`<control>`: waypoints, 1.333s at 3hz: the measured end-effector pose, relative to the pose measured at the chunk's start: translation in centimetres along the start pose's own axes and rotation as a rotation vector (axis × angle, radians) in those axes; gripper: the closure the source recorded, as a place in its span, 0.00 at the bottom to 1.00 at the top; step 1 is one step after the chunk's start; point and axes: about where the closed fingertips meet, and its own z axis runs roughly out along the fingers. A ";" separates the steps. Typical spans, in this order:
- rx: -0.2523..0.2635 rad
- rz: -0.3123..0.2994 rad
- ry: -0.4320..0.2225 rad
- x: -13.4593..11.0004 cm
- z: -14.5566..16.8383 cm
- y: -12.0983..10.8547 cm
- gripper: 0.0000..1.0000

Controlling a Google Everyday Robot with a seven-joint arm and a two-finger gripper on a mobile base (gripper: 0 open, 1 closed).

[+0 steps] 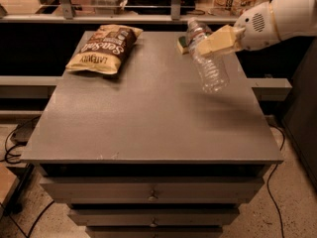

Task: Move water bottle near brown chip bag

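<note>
The water bottle will go from my gripper to stand upright on the grey table [131, 87], beside the near corner of the brown chip bag.
The water bottle [210, 63] is a clear crinkled plastic bottle with a white cap, held tilted in the air above the right half of the grey table [148, 123]. My gripper [210, 42] reaches in from the upper right and is shut on the bottle's upper part, near the pale label band. The brown chip bag [105, 47], with white "Sea Salt" lettering, lies flat at the table's back left, well to the left of the bottle.
A green-and-yellow sponge [183, 44] lies at the back of the table, partly hidden behind the bottle and gripper. A shelf rail runs behind the table. Drawers sit below the tabletop. Cables lie on the floor at left.
</note>
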 end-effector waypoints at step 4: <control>-0.181 0.207 -0.040 -5.5 18.2 0.9 1.00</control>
